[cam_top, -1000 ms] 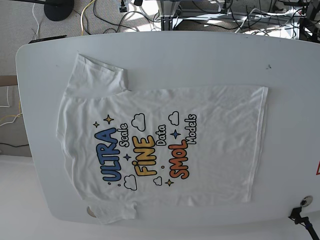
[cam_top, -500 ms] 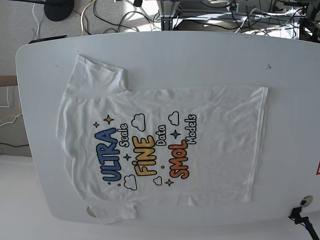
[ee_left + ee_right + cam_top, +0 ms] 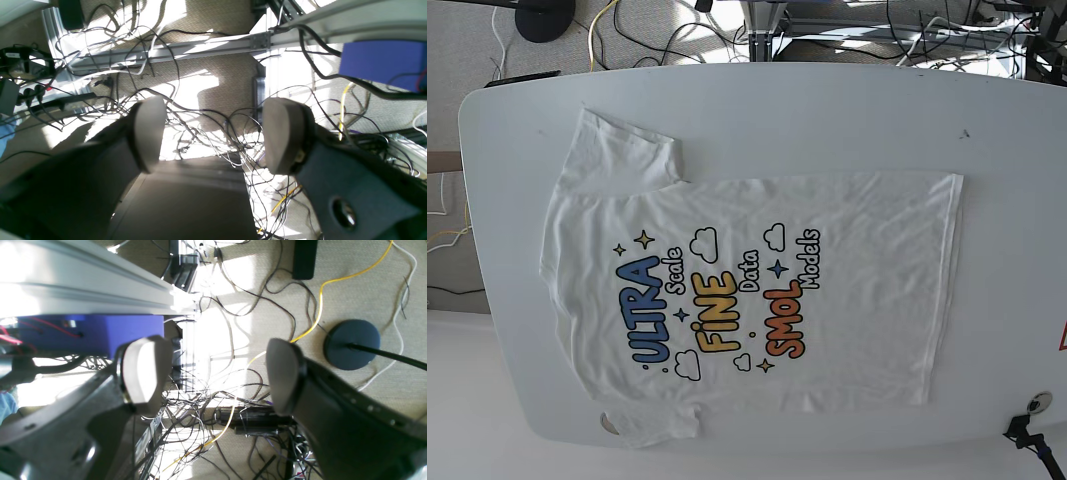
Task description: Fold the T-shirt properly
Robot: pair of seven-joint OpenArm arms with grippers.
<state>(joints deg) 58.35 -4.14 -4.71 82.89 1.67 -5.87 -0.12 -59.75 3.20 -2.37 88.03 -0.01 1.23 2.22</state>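
My right gripper needs to grab the collar-side corner of the near sleeve [image 3: 587, 113] on the white T-shirt next.
The white T-shirt [image 3: 747, 290] lies spread flat and print side up on the white table [image 3: 847, 110], collar toward the left edge and hem toward the right. Its far sleeve [image 3: 622, 150] is spread out; the near sleeve [image 3: 652, 425] reaches the table's front edge. Neither arm shows in the base view. My left gripper [image 3: 213, 133] is open, empty, and looks down at floor cables. My right gripper [image 3: 217, 373] is also open and empty, over the floor beside an aluminium frame.
Tangled cables [image 3: 206, 126] and aluminium rails [image 3: 100, 290] cover the carpet behind the table. A round black stand base [image 3: 352, 344] sits on the floor in the right wrist view. A small black clip [image 3: 1027, 432] sits at the table's near right corner.
None in the base view: the T-shirt lies as it did.
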